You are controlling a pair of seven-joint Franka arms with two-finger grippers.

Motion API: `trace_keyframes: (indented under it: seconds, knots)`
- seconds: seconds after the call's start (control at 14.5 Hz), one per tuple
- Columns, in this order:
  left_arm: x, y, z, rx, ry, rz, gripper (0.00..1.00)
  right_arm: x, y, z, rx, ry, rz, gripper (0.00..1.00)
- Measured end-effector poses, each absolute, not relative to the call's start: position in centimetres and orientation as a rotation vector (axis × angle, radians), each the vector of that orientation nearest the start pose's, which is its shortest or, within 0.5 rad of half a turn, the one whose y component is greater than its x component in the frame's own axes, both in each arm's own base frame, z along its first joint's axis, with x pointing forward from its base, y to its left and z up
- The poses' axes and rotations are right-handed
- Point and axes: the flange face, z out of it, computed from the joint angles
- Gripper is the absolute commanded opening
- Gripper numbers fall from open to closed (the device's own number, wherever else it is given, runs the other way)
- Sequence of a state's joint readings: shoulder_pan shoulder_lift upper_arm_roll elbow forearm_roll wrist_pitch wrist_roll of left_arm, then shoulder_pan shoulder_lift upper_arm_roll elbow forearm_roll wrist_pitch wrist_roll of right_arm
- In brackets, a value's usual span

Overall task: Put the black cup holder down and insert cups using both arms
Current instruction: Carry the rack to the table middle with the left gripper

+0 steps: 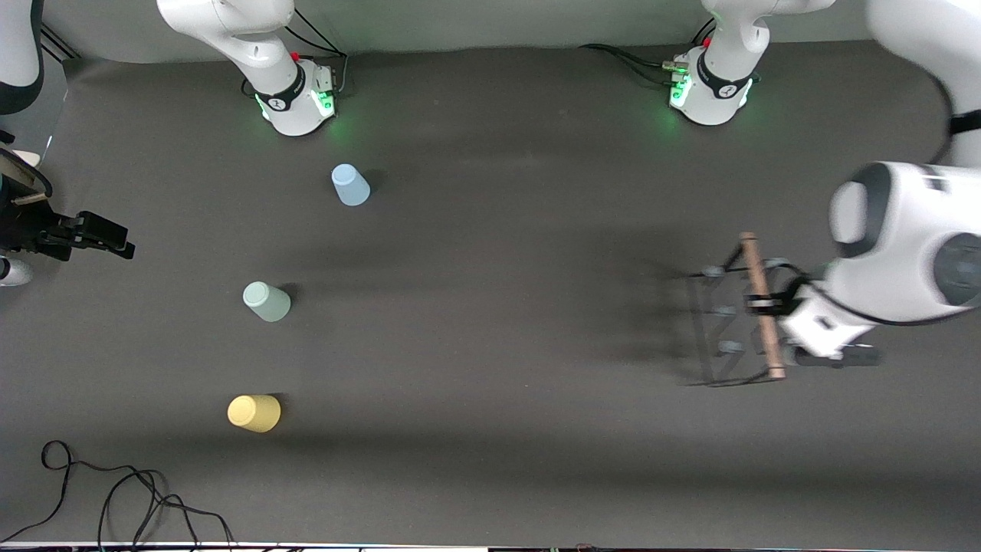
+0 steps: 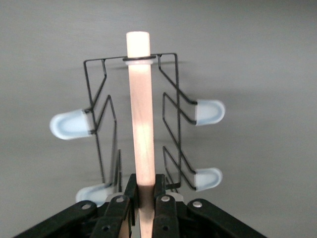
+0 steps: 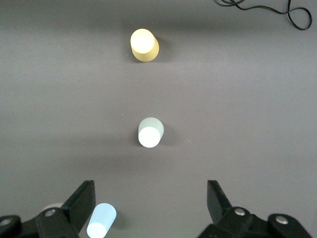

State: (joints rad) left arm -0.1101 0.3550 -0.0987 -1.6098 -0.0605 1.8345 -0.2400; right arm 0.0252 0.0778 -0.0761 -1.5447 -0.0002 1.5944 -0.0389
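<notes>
The black cup holder will leave my left gripper on the middle of the table [image 1: 467,276], across from the pale green cup.
My left gripper [image 1: 759,307] is shut on the light wooden handle [image 2: 141,114] of the black cup holder [image 1: 724,326] and holds it over the left arm's end of the table. Its pale-tipped pegs [image 2: 210,111] stick out to both sides. Three cups stand mouth down toward the right arm's end: the light blue cup [image 1: 350,185] farthest from the front camera, the pale green cup [image 1: 267,300] nearer, the yellow cup [image 1: 254,412] nearest. My right gripper [image 1: 107,236] is open and empty, high over that end; the right wrist view shows the blue [image 3: 101,220], green [image 3: 149,133] and yellow [image 3: 144,44] cups below its fingertips [image 3: 84,198].
A loose black cable [image 1: 115,491] lies by the table's near edge at the right arm's end, also in the right wrist view [image 3: 277,12]. The arm bases [image 1: 295,100] [image 1: 709,88] stand along the edge farthest from the front camera. Dark table [image 1: 498,307] lies between cups and holder.
</notes>
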Motion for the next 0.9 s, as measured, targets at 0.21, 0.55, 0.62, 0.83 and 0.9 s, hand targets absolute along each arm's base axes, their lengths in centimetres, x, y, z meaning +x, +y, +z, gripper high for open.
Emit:
trace_keyframes:
  seconds: [0.21, 0.55, 0.62, 0.83, 0.9]
  knots:
    - [61.8, -23.8, 41.3, -3.183, -0.115, 0.221, 0.00, 57.9, -2.8, 59.5, -3.146, 0.019, 0.045, 1.00]
    - [59.5, -37.4, 40.8, -3.216, 0.087, 0.147, 0.00, 57.9, -2.8, 59.4, -3.146, 0.019, 0.047, 1.00]
    - [58.9, -39.4, 40.7, -3.222, 0.125, 0.144, 0.00, 57.9, -2.8, 59.4, -3.146, 0.019, 0.047, 1.00]
    - [56.8, -45.0, 39.6, -3.256, 0.121, 0.179, 0.00, 57.9, -2.8, 59.4, -3.146, 0.019, 0.048, 1.00]
    - [56.1, -46.9, 39.2, -3.265, 0.099, 0.177, 0.00, 57.9, -2.8, 59.4, -3.146, 0.020, 0.048, 1.00]
